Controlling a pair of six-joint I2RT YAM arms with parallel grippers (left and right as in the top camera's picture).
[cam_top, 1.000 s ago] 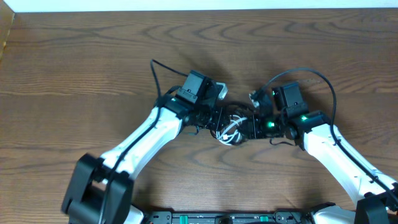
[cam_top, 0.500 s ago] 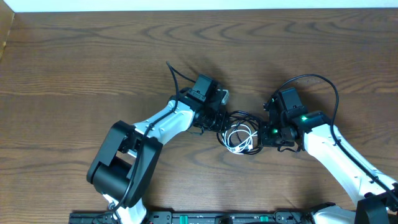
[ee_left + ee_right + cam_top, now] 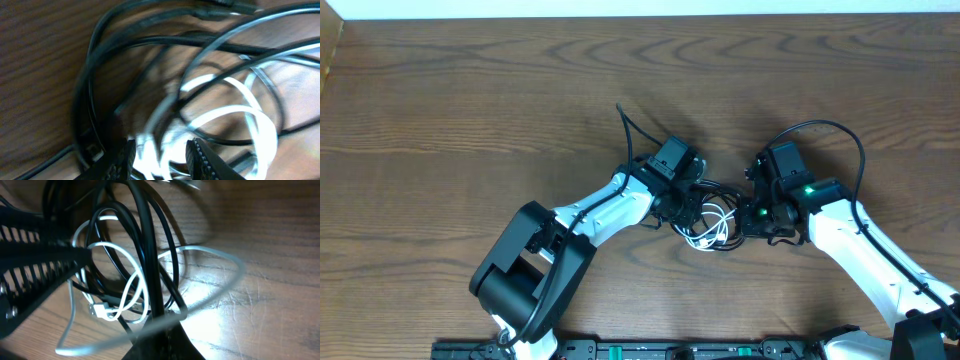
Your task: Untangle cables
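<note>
I need to let go of the black cable with my right gripper on the table (image 3: 766, 211) beside the white cable's loops, at the outer edge of the tangle.
The cables lie tangled in the middle of the table between my two grippers. The white cable (image 3: 713, 229) is looped through the black cable (image 3: 716, 188). My left gripper (image 3: 690, 210) stands open at the tangle's left side, and loops of the white cable (image 3: 235, 125) pass between its fingertips (image 3: 122, 160). Black cable strands (image 3: 90, 90) curve past on its left. My right gripper (image 3: 162, 330) is shut on the black cable (image 3: 150, 255), which rises straight from its closed tips. The white cable (image 3: 127, 287) and its small plug (image 3: 100, 310) lie just beyond.
The wooden table (image 3: 470, 100) extends on all sides. Thick black arm cables (image 3: 832, 128) (image 3: 630, 130) arch over the right wrist and stick up behind the left wrist. The left gripper's ribbed body (image 3: 35, 265) fills the left of the right wrist view.
My left gripper has moved right and toward the front into the tangle, its arm folding in. The cable bundle shifted a little to the right. The right gripper has held still for the last half second.
</note>
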